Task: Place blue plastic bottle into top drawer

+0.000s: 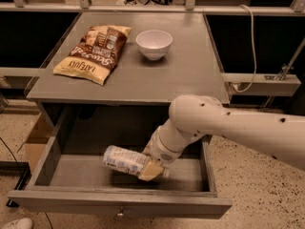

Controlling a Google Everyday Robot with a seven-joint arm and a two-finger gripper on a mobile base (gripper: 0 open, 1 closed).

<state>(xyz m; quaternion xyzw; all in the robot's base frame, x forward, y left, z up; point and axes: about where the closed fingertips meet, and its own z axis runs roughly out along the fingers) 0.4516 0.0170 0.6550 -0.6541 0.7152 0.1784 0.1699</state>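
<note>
Next, my gripper releases the blue plastic bottle on the drawer's bottom behind the front panel (pixel 137 169) with the knob. The bottle is held just above the drawer floor now.
The top drawer (pixel 119 205) stands pulled open below the grey cabinet top, its flat front panel nearest me with a small knob. The blue plastic bottle (pixel 125 160) lies on its side inside the drawer space, label showing, held just above the drawer floor. My gripper (pixel 151 170) is at the bottle's right end, shut on it, with a tan finger pad (pixel 150 171) over the bottle. My white arm reaches down into the drawer from the right.
On the cabinet top lie a brown-yellow chip bag (pixel 94 52) at the left and a white bowl (pixel 154 44) at the back middle. A cardboard box (pixel 35 141) stands left of the drawer. A white cable (pixel 251 46) hangs at the right.
</note>
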